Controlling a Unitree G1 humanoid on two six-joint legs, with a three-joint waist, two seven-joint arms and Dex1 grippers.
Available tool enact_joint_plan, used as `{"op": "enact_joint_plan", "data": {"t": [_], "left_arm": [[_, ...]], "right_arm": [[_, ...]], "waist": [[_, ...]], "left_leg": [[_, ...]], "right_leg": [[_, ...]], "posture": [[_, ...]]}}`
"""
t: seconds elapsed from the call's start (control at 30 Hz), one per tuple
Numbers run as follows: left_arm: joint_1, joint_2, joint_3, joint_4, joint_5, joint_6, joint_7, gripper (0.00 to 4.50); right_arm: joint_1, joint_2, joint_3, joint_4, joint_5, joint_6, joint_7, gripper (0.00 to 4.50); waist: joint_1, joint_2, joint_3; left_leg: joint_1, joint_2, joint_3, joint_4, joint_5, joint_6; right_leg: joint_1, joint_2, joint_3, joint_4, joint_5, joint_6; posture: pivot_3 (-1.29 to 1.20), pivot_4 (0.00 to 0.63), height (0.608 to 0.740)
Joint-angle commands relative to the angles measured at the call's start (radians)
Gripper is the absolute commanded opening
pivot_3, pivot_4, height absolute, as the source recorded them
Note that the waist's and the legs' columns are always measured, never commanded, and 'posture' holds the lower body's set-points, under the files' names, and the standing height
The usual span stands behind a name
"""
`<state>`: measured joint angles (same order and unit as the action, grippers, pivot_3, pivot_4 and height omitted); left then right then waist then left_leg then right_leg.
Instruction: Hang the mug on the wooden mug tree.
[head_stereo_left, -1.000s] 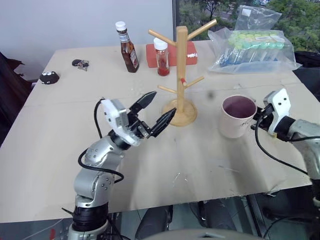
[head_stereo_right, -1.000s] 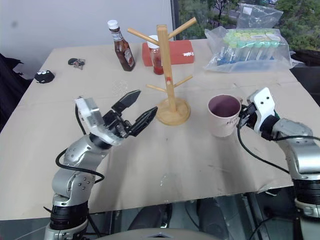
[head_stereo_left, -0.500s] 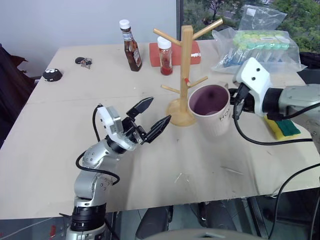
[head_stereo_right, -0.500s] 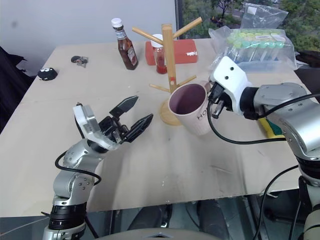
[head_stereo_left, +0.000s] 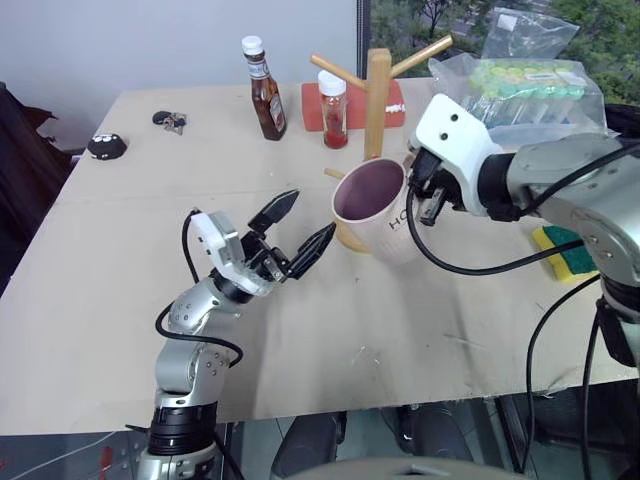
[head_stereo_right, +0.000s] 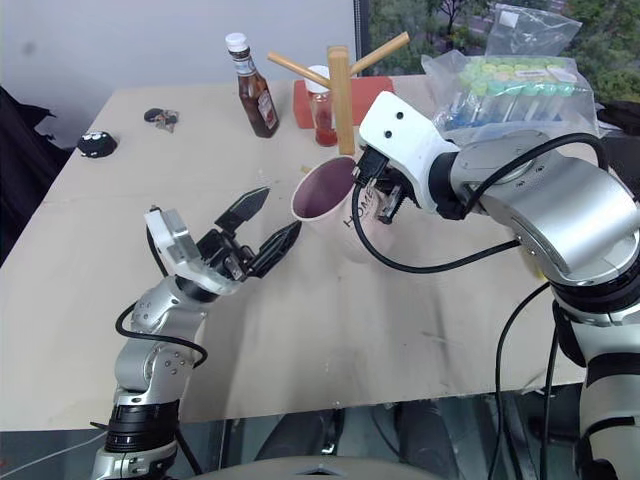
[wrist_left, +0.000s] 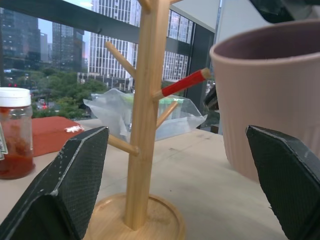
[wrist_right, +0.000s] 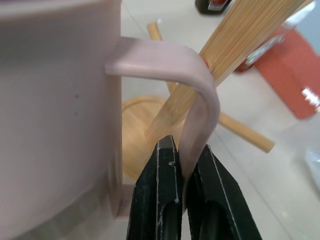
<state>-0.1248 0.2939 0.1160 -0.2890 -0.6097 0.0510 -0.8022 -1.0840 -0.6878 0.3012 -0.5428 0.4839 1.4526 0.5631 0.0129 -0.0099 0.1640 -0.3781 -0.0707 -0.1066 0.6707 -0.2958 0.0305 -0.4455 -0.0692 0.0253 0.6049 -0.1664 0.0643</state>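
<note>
I need to use my right gripper to hang the pale pink mug on the red-tipped peg over the tree's round base (head_stereo_left: 374, 203).
The pale pink mug (head_stereo_left: 372, 208) hangs tilted above the table, just in front of the wooden mug tree (head_stereo_left: 378, 100). Its purple-pink inside faces my left gripper. My right gripper (wrist_right: 184, 186) is shut on the mug's loop handle (wrist_right: 199, 95), and the tree's post (wrist_right: 240, 55) and round base stand close behind it. My left gripper (head_stereo_left: 306, 219) stands open with nothing between its fingers, a short way left of the mug and pointing at the tree's base (wrist_left: 150, 220). A peg with a red tip (wrist_left: 182, 83) sticks out from the post toward the mug (wrist_left: 270, 100).
Behind the tree stand a ketchup bottle (head_stereo_left: 263, 90), a red spice jar (head_stereo_left: 333, 112) and a red box (head_stereo_left: 400, 103). A plastic bag of tubes (head_stereo_left: 520, 90) lies back right. A yellow-green sponge (head_stereo_left: 563, 250) lies under my right arm. Keys (head_stereo_left: 170, 121) and a black object (head_stereo_left: 107, 146) lie far left.
My right gripper has lifted the mug off the table and carried it left, up to the front of the tree, tilting it. The left gripper has stayed in place.
</note>
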Motion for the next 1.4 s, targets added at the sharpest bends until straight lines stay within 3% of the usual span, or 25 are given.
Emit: {"op": "enact_joint_plan", "data": {"t": [0.03, 0.4, 0.73, 1.07, 1.2, 1.27, 1.4], "left_arm": [[-0.014, -0.007, 0.004, -0.006, 0.005, -0.034, 0.003, 4.50], [0.003, 0.013, 0.021, -0.014, -0.008, -0.040, -0.013, 4.50], [0.069, 0.141, 0.084, -0.012, -0.109, 0.022, -0.138, 4.50], [0.035, 0.223, 0.166, 0.078, -0.184, 0.081, -0.228, 4.50], [0.010, 0.224, 0.171, 0.095, -0.177, 0.083, -0.231, 4.50], [0.002, 0.223, 0.170, 0.100, -0.174, 0.083, -0.231, 4.50], [-0.010, 0.216, 0.165, 0.094, -0.167, 0.086, -0.223, 4.50]], "right_arm": [[-0.050, 0.031, 0.006, 0.011, -0.020, 0.010, -0.030, 0.03], [-0.083, 0.098, 0.053, 0.090, -0.071, -0.024, -0.073, 0.03], [-0.089, 0.092, 0.067, 0.116, -0.084, -0.044, -0.058, 0.03], [-0.099, 0.085, 0.083, 0.135, -0.104, -0.046, -0.045, 0.03], [-0.105, 0.089, 0.086, 0.143, -0.109, -0.044, -0.046, 1.26], [-0.108, 0.092, 0.085, 0.152, -0.117, -0.048, -0.050, 2.15], [-0.112, 0.098, 0.061, 0.166, -0.126, -0.051, -0.054, 4.38]], "waist": [[-0.002, 0.000, 0.000], [-0.003, 0.000, 0.000], [-0.013, 0.000, 0.000], [-0.027, 0.000, 0.000], [-0.027, 0.000, 0.000], [-0.027, 0.000, 0.000], [-0.027, 0.000, 0.000]], "left_leg": [[-0.002, 0.000, 0.000, 0.000, 0.000, 0.000], [-0.002, 0.000, -0.001, 0.000, 0.000, 0.000], [-0.002, 0.000, -0.001, 0.000, 0.000, 0.000], [-0.002, 0.000, -0.001, 0.000, 0.000, 0.000], [-0.002, 0.000, -0.002, 0.000, 0.000, 0.000], [-0.002, 0.000, -0.002, 0.000, 0.000, 0.000], [-0.002, 0.000, -0.002, 0.000, 0.000, 0.000]], "right_leg": [[-0.003, 0.000, 0.000, 0.001, 0.000, 0.000], [-0.003, 0.000, -0.001, 0.002, 0.000, -0.001], [-0.003, 0.000, -0.001, 0.002, 0.000, -0.001], [-0.003, 0.000, -0.001, 0.002, 0.000, -0.001], [-0.003, 0.000, -0.002, 0.002, 0.000, -0.001], [-0.003, 0.000, -0.002, 0.002, 0.000, -0.001], [-0.003, 0.000, -0.002, 0.002, 0.000, -0.001]], "posture": [[0.00, 0.150, 0.737], [0.00, 0.150, 0.737], [0.00, 0.150, 0.737], [0.00, 0.150, 0.737], [0.00, 0.150, 0.737], [0.00, 0.150, 0.737], [0.00, 0.150, 0.737]]}}
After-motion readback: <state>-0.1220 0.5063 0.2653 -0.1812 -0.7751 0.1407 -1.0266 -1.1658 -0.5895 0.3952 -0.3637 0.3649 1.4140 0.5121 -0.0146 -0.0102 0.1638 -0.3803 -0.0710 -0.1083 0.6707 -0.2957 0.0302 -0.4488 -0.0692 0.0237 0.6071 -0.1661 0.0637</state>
